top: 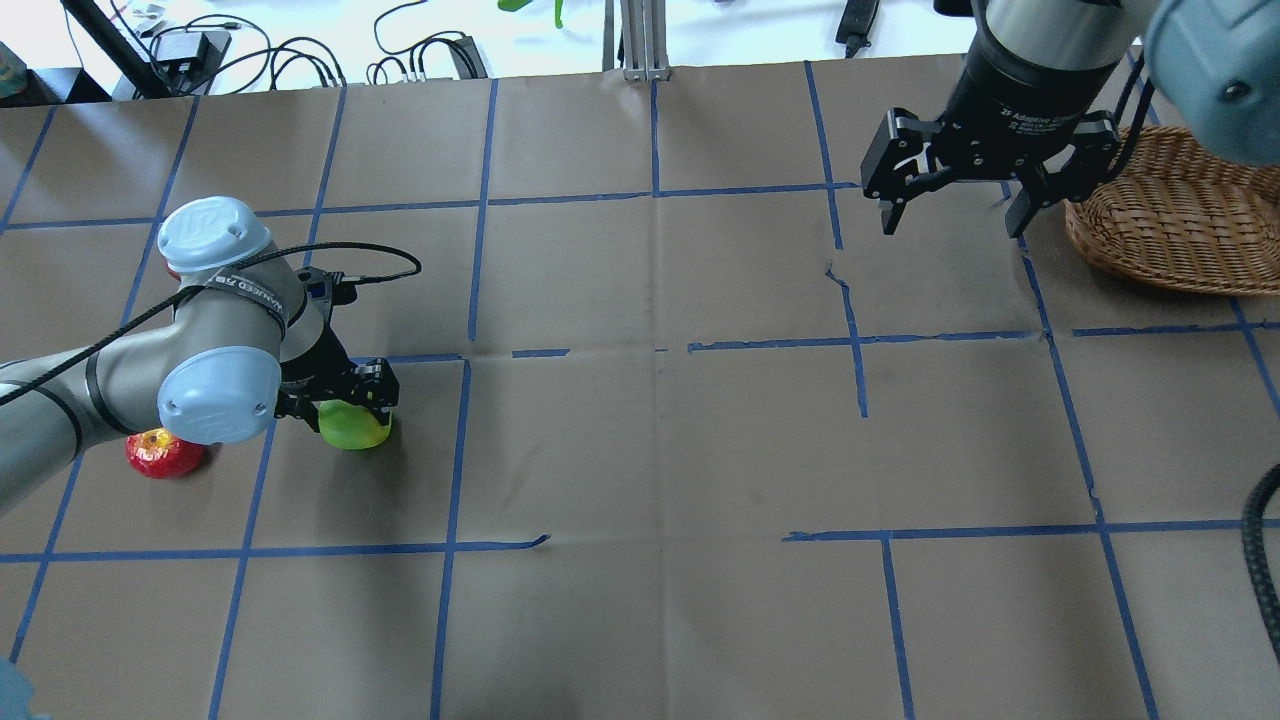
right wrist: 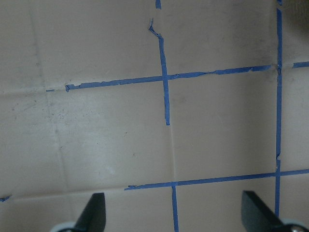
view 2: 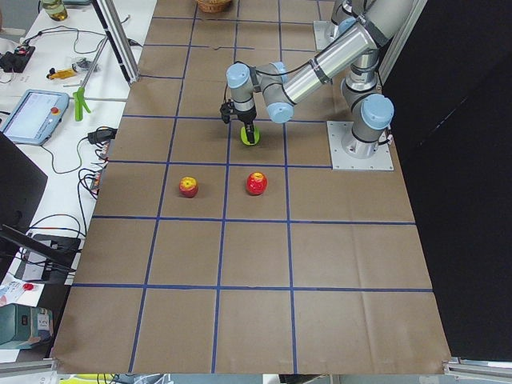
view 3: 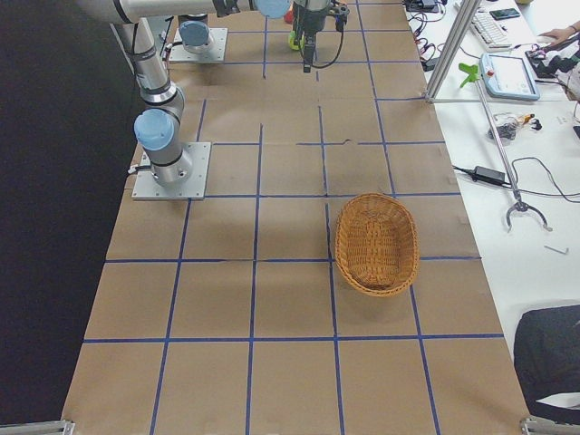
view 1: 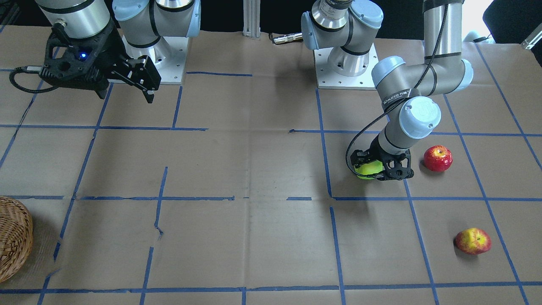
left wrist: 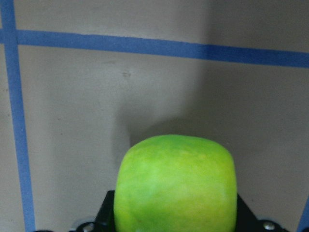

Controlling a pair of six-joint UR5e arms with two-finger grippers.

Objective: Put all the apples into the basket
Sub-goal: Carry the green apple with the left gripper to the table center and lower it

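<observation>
I need to release the lime green apple from my left gripper mid-table, on the brown paper (view 1: 247,211) beside the tiny blue tape dash.
The lime green apple (view 1: 365,171) sits low over the table between the fingers of my left gripper (view 1: 377,167), which is shut on it. It fills the bottom of the left wrist view (left wrist: 176,186). The deep red apple (view 1: 438,158) lies just beside that gripper. The red and yellow apple (view 1: 473,241) lies farther out on the same side. The wicker basket (top: 1170,215) stands at the far right of the table. My right gripper (top: 950,215) is open and empty, held above the table beside the basket.
Brown paper with a grid of blue tape (top: 655,350) covers the table. The arm bases (view 1: 347,63) stand at the robot's edge. Cables and a tablet (view 2: 32,116) lie on the bench beyond the table's far edge.
</observation>
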